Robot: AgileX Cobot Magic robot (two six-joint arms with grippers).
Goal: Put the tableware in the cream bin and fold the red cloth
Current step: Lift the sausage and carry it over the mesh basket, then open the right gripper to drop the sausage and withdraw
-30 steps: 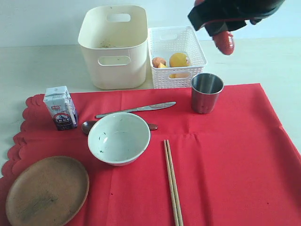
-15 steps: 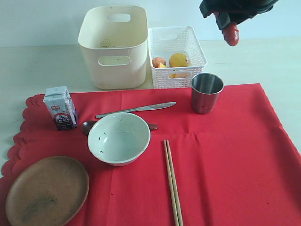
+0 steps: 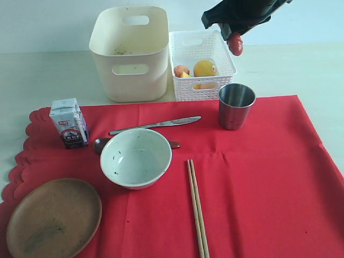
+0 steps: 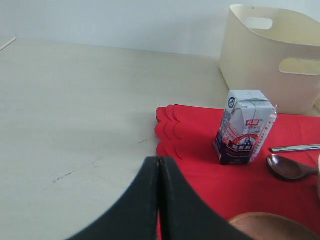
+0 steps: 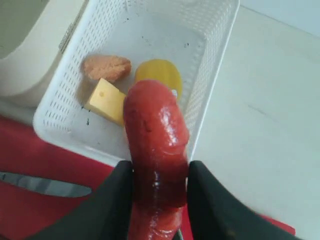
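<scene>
I should set the red toy sausage down between the orange and yellow toy food in the basket (image 3: 189,64) (image 5: 134,52) using my right gripper.
On the red cloth (image 3: 258,188) lie a white bowl (image 3: 136,158), a wooden plate (image 3: 52,217), a steel cup (image 3: 236,105), a steel knife (image 3: 156,124), a dark spoon (image 3: 100,144) and wooden chopsticks (image 3: 197,209). The cream bin (image 3: 130,52) stands behind the cloth. My right gripper (image 3: 232,29) hangs over the right rim of the white lattice basket (image 3: 201,64), shut on a red toy sausage (image 5: 156,150). My left gripper (image 4: 159,162) is shut on nothing, pointing toward the cloth's scalloped corner (image 4: 167,132) near the plate (image 4: 270,226).
A milk carton (image 3: 69,122) stands on the cloth's left part, also in the left wrist view as the carton (image 4: 245,127). The basket (image 5: 150,60) holds yellow and orange toy food (image 5: 107,100). Bare pale table (image 3: 48,80) lies left of the bin.
My right gripper has carried the toy sausage leftward, from right of the basket to over its right rim. Nothing on the cloth moved.
</scene>
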